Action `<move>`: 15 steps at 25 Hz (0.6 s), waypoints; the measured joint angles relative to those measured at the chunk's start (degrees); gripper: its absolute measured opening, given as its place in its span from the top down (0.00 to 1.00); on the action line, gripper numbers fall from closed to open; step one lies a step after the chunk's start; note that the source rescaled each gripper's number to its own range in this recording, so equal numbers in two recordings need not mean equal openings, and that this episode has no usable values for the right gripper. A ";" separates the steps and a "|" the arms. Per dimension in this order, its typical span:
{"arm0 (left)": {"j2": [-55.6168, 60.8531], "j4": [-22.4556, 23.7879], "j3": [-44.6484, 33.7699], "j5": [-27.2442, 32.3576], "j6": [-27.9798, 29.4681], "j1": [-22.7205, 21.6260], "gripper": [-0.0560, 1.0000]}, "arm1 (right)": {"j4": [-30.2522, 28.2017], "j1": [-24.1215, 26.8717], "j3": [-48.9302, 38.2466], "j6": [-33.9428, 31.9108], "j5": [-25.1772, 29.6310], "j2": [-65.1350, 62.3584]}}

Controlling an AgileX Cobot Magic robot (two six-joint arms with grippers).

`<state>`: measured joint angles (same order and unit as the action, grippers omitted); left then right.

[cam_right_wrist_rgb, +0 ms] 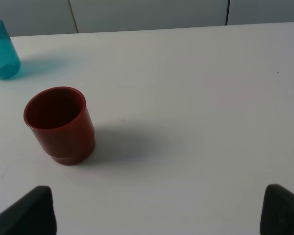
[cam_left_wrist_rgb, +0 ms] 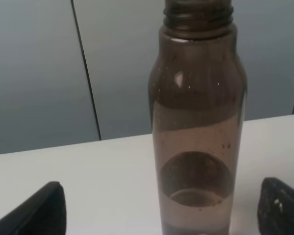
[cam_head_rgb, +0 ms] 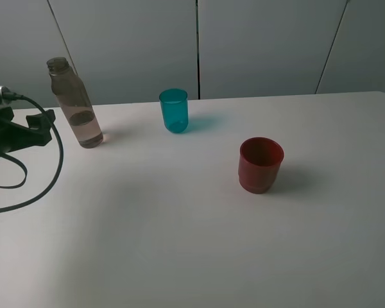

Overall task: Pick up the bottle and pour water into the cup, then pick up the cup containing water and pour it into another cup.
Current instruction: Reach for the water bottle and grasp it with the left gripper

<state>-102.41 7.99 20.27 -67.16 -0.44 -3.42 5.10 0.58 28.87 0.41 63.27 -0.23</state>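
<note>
Next, my left gripper should go to the middle of the bottle's body (cam_head_rgb: pixel 81 111) (cam_left_wrist_rgb: pixel 197 151), just above the water, and close there.
The smoky clear bottle (cam_head_rgb: pixel 75 102) stands uncapped at the back left of the white table, with some water in its lower part. My left gripper (cam_head_rgb: pixel 43 127) is open just left of it, not touching. In the left wrist view the bottle (cam_left_wrist_rgb: pixel 198 137) stands upright ahead of and between the spread fingers of the gripper (cam_left_wrist_rgb: pixel 161 215). The teal cup (cam_head_rgb: pixel 174 110) stands upright at the back middle. The red-brown cup (cam_head_rgb: pixel 260 165) stands right of centre. The right wrist view shows the red-brown cup (cam_right_wrist_rgb: pixel 60 125), the teal cup (cam_right_wrist_rgb: pixel 1 49), and my open, empty right gripper (cam_right_wrist_rgb: pixel 157 213).
A black cable (cam_head_rgb: pixel 51 173) loops from the left arm over the table's left side. A grey panelled wall (cam_head_rgb: pixel 256 45) runs along the table's (cam_head_rgb: pixel 179 244) far edge.
</note>
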 joint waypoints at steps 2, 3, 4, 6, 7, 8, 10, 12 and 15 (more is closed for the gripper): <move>-3.47 0.62 1.56 -1.43 0.00 0.00 0.00 | 0.00 0.00 0.00 0.00 0.00 0.00; -5.24 1.27 2.35 -1.54 0.00 0.00 0.00 | 0.00 0.00 0.00 0.00 0.00 0.00; -6.86 1.52 3.01 -1.69 0.00 0.00 0.00 | 0.00 0.00 0.00 0.00 0.00 0.00; -9.44 2.33 4.67 -1.69 0.00 0.00 0.00 | 0.00 0.00 0.00 0.00 0.00 0.00; -10.65 2.71 5.40 -1.69 0.00 0.00 0.00 | 0.00 0.00 0.00 0.00 0.00 0.00; -11.71 3.06 6.32 -1.69 0.00 0.00 0.00 | 0.00 0.00 0.00 0.00 0.00 0.00; -13.47 3.85 8.30 -1.83 -0.13 0.00 0.00 | 0.00 0.00 0.00 0.00 0.00 0.00; -15.24 4.66 10.24 -1.89 -0.32 0.00 0.00 | 0.00 0.00 0.00 0.00 0.00 0.00; -17.48 5.58 13.21 -1.97 -0.73 0.00 0.00 | 0.00 0.00 0.00 -0.08 0.00 0.00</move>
<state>-119.89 13.58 33.48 -69.14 -1.17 -3.42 5.10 0.58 28.87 0.33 63.27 -0.23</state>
